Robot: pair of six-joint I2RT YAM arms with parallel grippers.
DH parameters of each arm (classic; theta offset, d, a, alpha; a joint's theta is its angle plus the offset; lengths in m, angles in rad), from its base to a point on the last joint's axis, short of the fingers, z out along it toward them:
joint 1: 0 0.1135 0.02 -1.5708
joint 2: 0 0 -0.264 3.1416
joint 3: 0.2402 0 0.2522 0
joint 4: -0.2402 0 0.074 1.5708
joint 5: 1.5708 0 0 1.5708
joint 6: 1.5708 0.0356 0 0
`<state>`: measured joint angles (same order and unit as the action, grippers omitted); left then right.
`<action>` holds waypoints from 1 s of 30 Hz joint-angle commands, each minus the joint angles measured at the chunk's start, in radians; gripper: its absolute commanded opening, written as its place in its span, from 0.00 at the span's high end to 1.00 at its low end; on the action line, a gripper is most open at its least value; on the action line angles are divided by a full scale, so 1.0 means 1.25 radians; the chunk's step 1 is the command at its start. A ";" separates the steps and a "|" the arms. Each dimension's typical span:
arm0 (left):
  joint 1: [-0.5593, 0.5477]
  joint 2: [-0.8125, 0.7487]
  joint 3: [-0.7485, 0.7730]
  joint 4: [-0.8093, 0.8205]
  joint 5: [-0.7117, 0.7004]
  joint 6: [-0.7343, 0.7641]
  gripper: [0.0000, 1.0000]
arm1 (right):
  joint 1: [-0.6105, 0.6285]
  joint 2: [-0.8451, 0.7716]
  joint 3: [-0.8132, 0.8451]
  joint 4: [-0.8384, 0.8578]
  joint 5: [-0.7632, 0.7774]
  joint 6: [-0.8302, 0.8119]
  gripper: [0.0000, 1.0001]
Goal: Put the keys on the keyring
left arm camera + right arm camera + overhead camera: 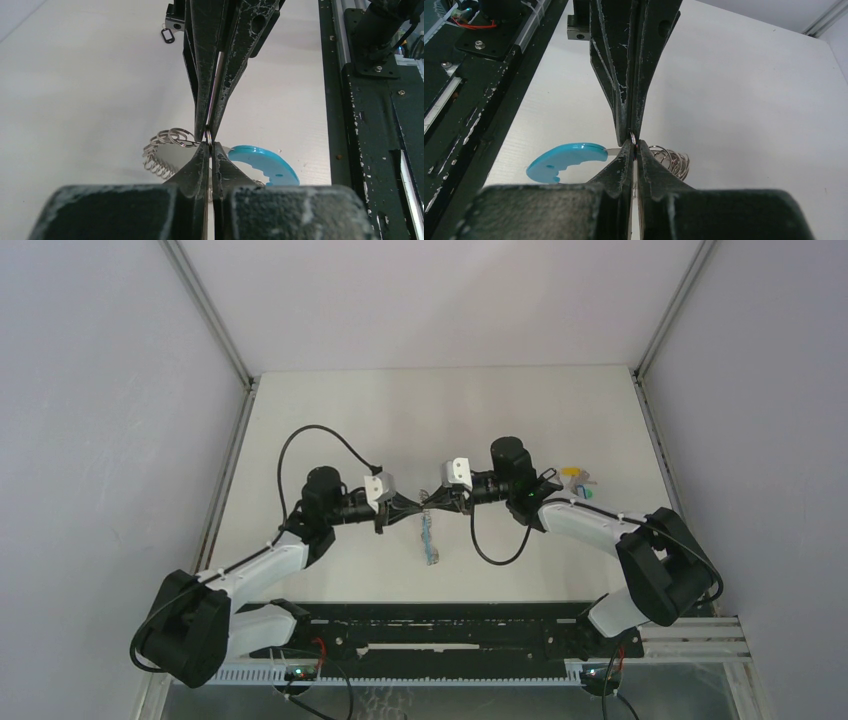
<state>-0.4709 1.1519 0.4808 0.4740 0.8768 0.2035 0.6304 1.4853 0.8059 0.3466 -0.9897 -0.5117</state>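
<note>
The same thin silver ring is pinched by both my grippers and the stiff blue piece hangs free, so my right gripper will open and take the blue piece (427, 531).
Both grippers meet tip to tip above the table's middle. My left gripper (414, 510) (210, 146) and right gripper (434, 503) (634, 148) are each shut on the same thin silver ring of the keyring (430, 540). Below the tips hangs the rest of it: a string of silvery rings (165, 145) (672, 160) and a light blue curved band (262, 164) (564, 159). The keys (578, 483), small yellow and teal pieces, lie on the table at the right, behind the right arm. One tiny black loop key (167, 35) shows beside the right gripper's body.
The black base rail (450, 625) runs along the near edge below the keyring. Grey walls with metal corner posts (215, 320) close in the white table (450, 410) on three sides. A black cable (320, 435) arcs over the left arm.
</note>
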 commanded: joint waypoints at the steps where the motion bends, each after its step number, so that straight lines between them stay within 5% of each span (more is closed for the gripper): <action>1: -0.005 -0.017 0.058 -0.019 0.005 0.029 0.99 | 0.012 -0.006 0.019 -0.001 -0.010 -0.004 1.00; 6: -0.039 -0.055 0.075 -0.115 -0.056 0.068 1.00 | 0.017 -0.024 0.019 -0.042 0.037 -0.008 0.98; 17: -0.095 -0.068 0.148 -0.297 -0.298 -0.059 1.00 | 0.055 -0.164 -0.012 -0.178 0.267 0.057 0.56; 30: -0.113 -0.086 0.310 -0.634 -0.455 -0.203 1.00 | 0.184 -0.268 -0.170 0.024 0.497 0.244 0.41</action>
<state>-0.6048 1.0668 0.7567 -0.1757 0.3756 0.0151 0.8074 1.1427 0.5999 0.2520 -0.4976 -0.2886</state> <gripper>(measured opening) 0.008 0.581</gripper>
